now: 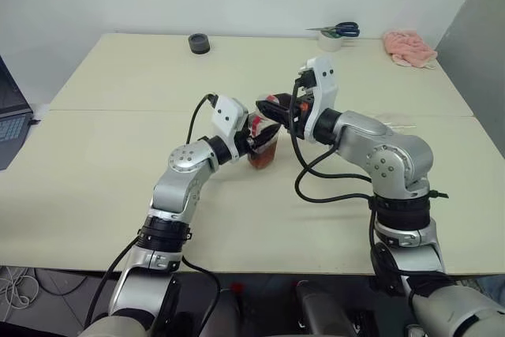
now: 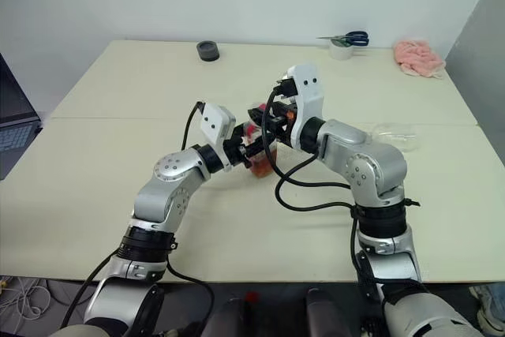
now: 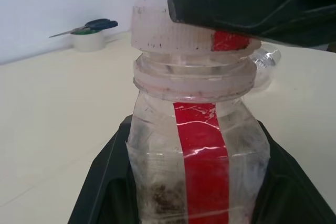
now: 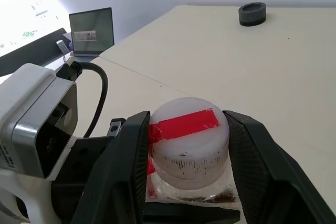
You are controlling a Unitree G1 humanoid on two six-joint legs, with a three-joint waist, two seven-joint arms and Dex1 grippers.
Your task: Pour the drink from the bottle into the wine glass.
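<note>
The white cap, still on the upright bottle, will leave my right gripper on the table (image 1: 383, 167), just in front of the wine glass.
The bottle (image 3: 199, 145), clear with a red label strip, stands upright mid-table between my two grippers. The reddish-brown drink (image 1: 262, 157) fills its lower part. My left gripper (image 1: 254, 144) is shut on the bottle's body from the left. From the right and above, my right gripper (image 4: 186, 135) has a black finger pressed against each side of the white, red-taped cap (image 4: 189, 140). A clear wine glass sits on the table behind my right forearm and seems to lie on its side.
A black round object (image 1: 199, 43) sits at the far edge of the table. A tape roll with blue-handled scissors (image 1: 339, 35) and a pink cloth (image 1: 409, 46) are at the far right. A laptop (image 1: 8, 116) stands off the table's left side.
</note>
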